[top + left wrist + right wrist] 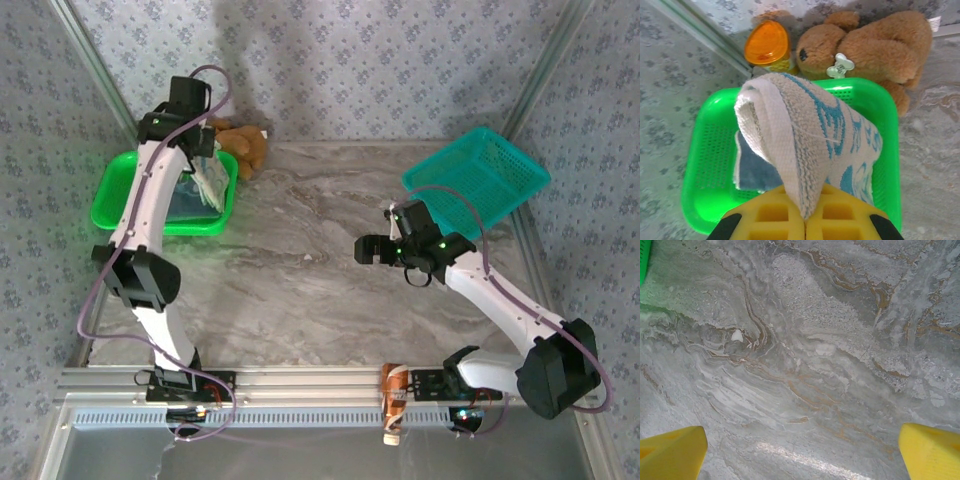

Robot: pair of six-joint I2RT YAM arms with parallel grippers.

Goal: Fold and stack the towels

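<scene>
The robot's left gripper should release the pale towel on top of the blue-grey towel in the green tray (180, 198) (806, 163).
A pale towel with blue printed motifs (825, 145) hangs folded from my left gripper (805, 220), whose yellow jaws are shut on its edge above the green tray (710, 150). Under it in the tray lies a blue-grey towel (752, 170). From the top camera the pale towel (210, 180) dangles below the left gripper (200, 145) over the green tray (120, 190). My right gripper (372, 250) hovers wide open over the bare middle of the marble table (300, 260); its yellow fingertips (672, 452) have nothing between them.
A brown plush toy (243, 143) lies just behind the green tray, with an orange-lidded object (767, 45) beside it. A teal basket (478, 180) stands tilted at the back right. Patterned walls close in the table on three sides.
</scene>
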